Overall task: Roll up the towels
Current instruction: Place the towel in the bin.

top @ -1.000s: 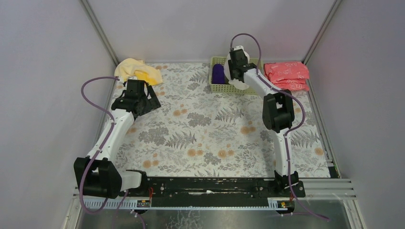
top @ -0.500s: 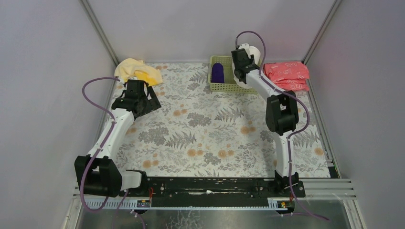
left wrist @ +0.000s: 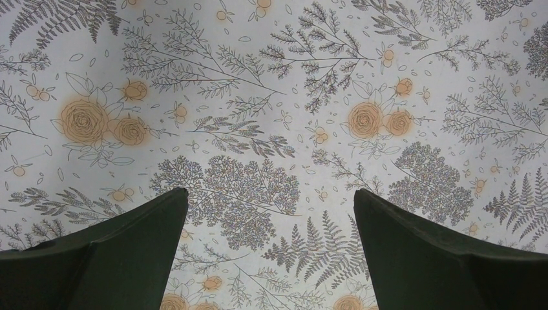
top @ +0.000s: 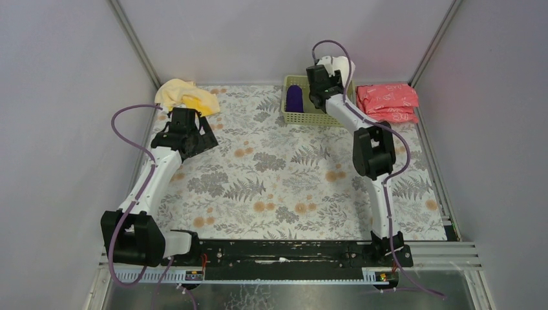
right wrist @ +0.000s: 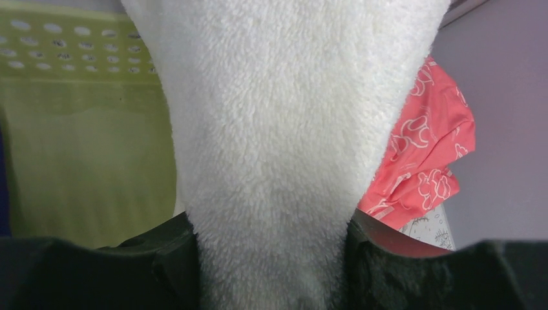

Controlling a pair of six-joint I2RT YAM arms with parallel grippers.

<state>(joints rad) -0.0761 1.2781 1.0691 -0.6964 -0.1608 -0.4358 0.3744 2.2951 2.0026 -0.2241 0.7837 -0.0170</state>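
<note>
The white towel will come to rest inside the green basket (top: 333,116), beside the purple towel, when my right gripper lets go of it there.
My right gripper (top: 331,68) is shut on the rolled white towel (top: 342,66), holding it over the right end of the green basket (top: 298,117). The right wrist view fills with that white towel (right wrist: 284,129), pinched between the two black fingers (right wrist: 155,258). A dark purple towel (top: 295,98) lies rolled inside the basket's left half. The pale yellow towel (top: 187,95) sits crumpled at the far left corner. My left gripper (top: 191,143) hovers open just in front of it, with only the floral cloth (left wrist: 271,129) between its fingers (left wrist: 142,245).
Pink-red patterned cloths (top: 388,101) are stacked right of the basket, also visible beside the white towel in the right wrist view. Metal frame posts and grey walls close in the back and sides. The green basket wall (right wrist: 84,129) is at the left of the right wrist view.
The right gripper has lifted the white towel higher above the basket and swung it slightly right. The left arm has not moved.
</note>
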